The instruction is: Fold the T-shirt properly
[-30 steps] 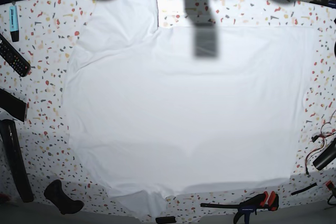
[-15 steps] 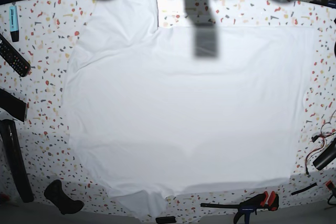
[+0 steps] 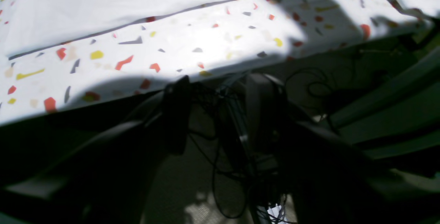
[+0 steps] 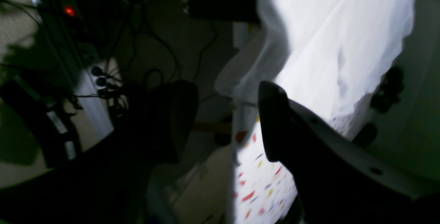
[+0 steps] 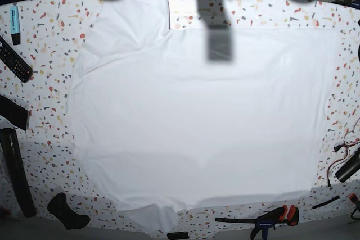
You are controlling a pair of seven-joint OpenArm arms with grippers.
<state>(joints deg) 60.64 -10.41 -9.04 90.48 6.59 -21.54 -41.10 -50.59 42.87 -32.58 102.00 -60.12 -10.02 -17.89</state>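
The T-shirt's near hem corner (image 5: 336, 30) (image 3: 11, 56) is at the end away from the sleeves. My left gripper goes there next and closes on it.
The white T-shirt (image 5: 197, 116) lies spread flat over most of the speckled table (image 5: 45, 43), one sleeve at the far left edge and one at the near edge. My right gripper's tip shows at the far left edge in the base view. In the left wrist view my left gripper (image 3: 220, 114) hangs open just beyond the table's edge (image 3: 206, 41), nothing between its dark fingers (image 3: 175, 114), with the T-shirt's hem (image 3: 103, 3) further in. My right gripper (image 4: 223, 120) is open too, off the table's edge (image 4: 257, 182), close to the T-shirt's sleeve (image 4: 343, 45) but not touching it.
A remote control (image 5: 14, 60) and a blue marker (image 5: 14, 23) lie at the left. Black parts (image 5: 66, 212) sit at the near left corner, a clamp (image 5: 270, 217) on the near edge, loose wires (image 5: 343, 155) at the right. Cables (image 3: 223, 169) hang below the table.
The dark shadow over the middle of the T-shirt's far edge is still there. The shirt itself lies as before.
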